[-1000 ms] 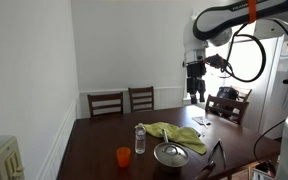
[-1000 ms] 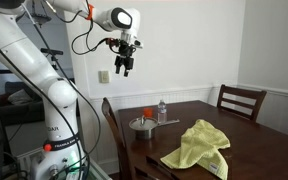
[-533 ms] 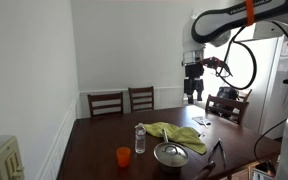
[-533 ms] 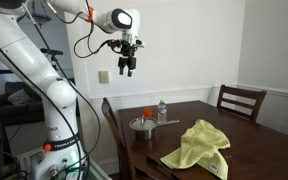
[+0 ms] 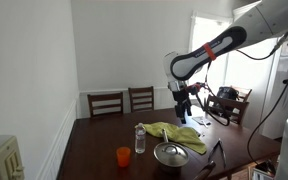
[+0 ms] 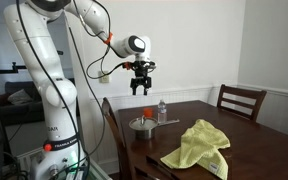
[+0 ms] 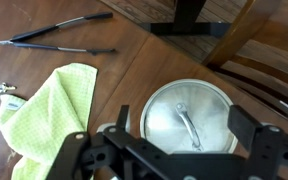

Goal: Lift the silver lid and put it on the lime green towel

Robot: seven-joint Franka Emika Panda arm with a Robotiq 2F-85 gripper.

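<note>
The robot's gripper will next go down to the bar handle (image 5: 171, 149) (image 7: 190, 128) on top of the silver lid and close there, because the lid needs lifting.
The silver lid (image 7: 187, 115) with its bar handle sits on a pot, seen from straight above in the wrist view. The pot also shows in both exterior views (image 5: 170, 154) (image 6: 142, 124). The lime green towel (image 7: 44, 110) lies crumpled on the dark wood table beside the pot (image 5: 174, 134) (image 6: 199, 148). My gripper (image 7: 184, 125) is open and empty, its fingers (image 7: 246, 125) spread to either side of the lid. It hangs well above the pot in both exterior views (image 5: 183, 100) (image 6: 142, 85).
Black tongs (image 7: 59, 40) lie on the table beyond the towel. A water bottle (image 5: 140, 139) and an orange cup (image 5: 123, 156) stand near the pot. Wooden chairs (image 5: 108, 103) (image 6: 242, 101) ring the table (image 5: 99, 140). A small metal object (image 7: 2, 89) lies by the towel.
The arm has swung down and across from high up to a spot above the pot. The gripper stays open and empty. Nothing on the table has moved.
</note>
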